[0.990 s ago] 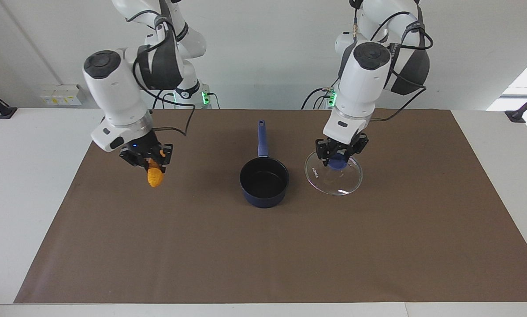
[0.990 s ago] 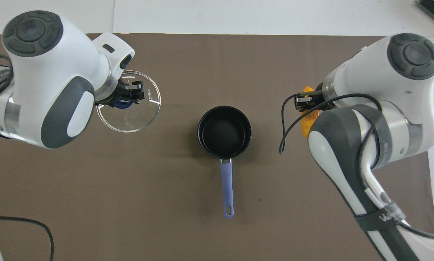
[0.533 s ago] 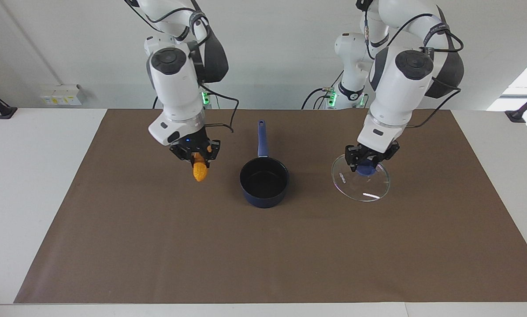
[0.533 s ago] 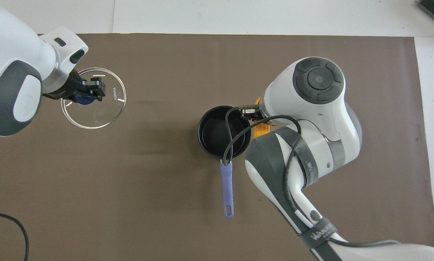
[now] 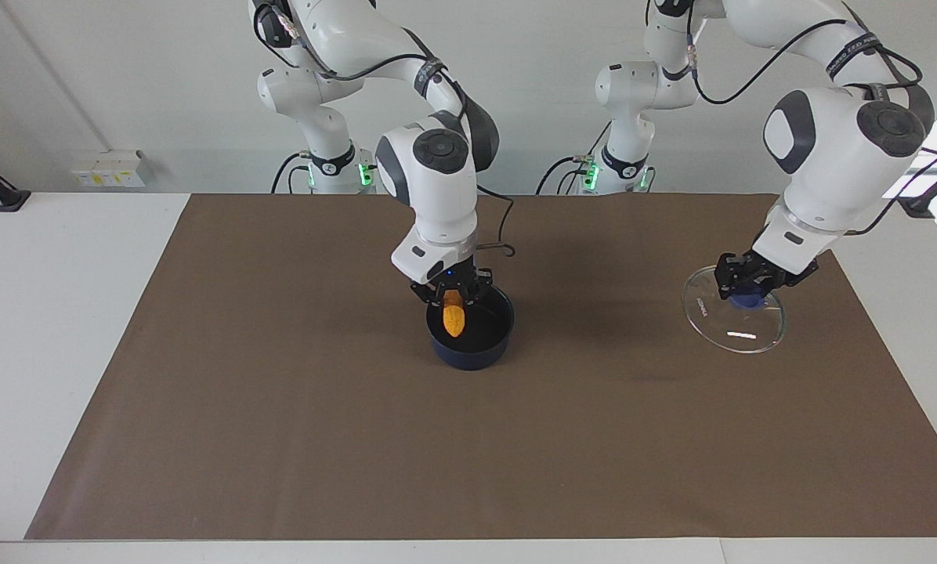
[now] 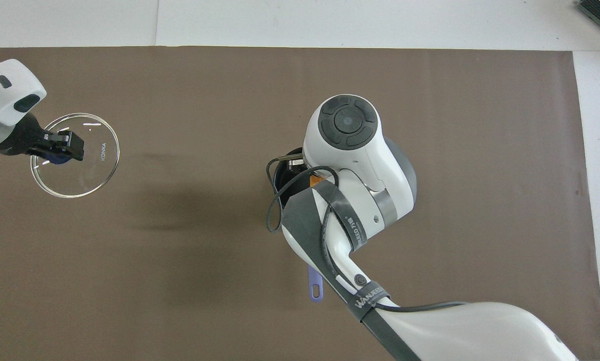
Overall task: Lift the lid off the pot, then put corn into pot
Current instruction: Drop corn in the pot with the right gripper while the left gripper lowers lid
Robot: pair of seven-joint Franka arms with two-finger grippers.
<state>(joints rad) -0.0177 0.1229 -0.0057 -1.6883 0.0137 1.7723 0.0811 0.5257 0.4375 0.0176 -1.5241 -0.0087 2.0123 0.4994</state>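
Next, my left gripper lets go of the glass lid on the brown mat [image 6: 111,198], well short of the navy pot.
The navy pot [image 5: 470,354] stands at the middle of the brown mat, its lid off. My right gripper [image 5: 452,296] is over the pot's mouth, shut on the orange corn [image 5: 454,319]. The corn hangs upright with its lower end at about rim height. In the overhead view the right arm hides most of the pot [image 6: 279,176]; its handle's end [image 6: 316,291] and a sliver of corn [image 6: 316,178] show. My left gripper [image 5: 747,293] is shut on the blue knob of the glass lid [image 5: 739,330]. It holds the lid [image 6: 87,173] tilted over the mat toward the left arm's end.
The brown mat [image 5: 280,439] covers most of the white table [image 5: 53,329]. A black cable loop [image 6: 272,205] hangs from the right arm beside the pot. Wall sockets [image 5: 108,168] sit at the table's edge nearest the robots.
The right gripper carried the corn sideways from the right arm's end to over the pot. The left gripper moved the lid farther from the pot toward the left arm's end.
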